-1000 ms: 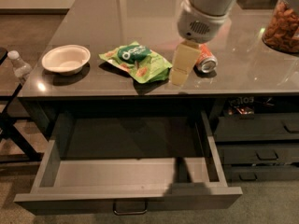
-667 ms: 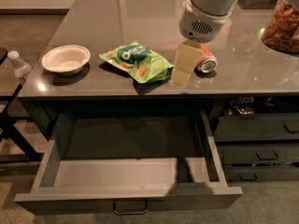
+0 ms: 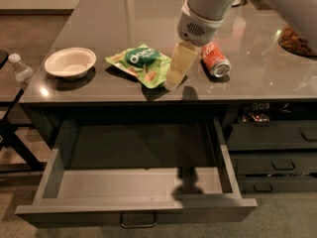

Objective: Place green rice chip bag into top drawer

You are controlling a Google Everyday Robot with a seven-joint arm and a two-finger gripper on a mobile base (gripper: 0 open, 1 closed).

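The green rice chip bag is next: next my gripper moves over it and closes on the bag's middle [image 3: 150, 66], a little toward the red soda can.
The green rice chip bag [image 3: 141, 64] lies flat on the dark tabletop [image 3: 109, 19], near its front edge and left of centre. My gripper [image 3: 172, 81] hangs from the white arm at the bag's right edge, low over the table, between the bag and a red soda can. It holds nothing that I can see. The top drawer [image 3: 136, 213] stands pulled wide open below the table's front edge. Its grey inside is bare, with the gripper's shadow on its floor, and the metal handle shows on its front.
A red soda can [image 3: 215, 59] lies on its side just right of the gripper. A white bowl [image 3: 70, 62] sits at the table's left. A plastic bottle [image 3: 21, 69] stands off the left edge. Narrower stacked drawers [image 3: 275, 152] are at the right. A snack heap [image 3: 297, 38] lies far right.
My gripper has shifted left, away from the can and closer to the bag's right edge. The bag, can and drawer have not moved.
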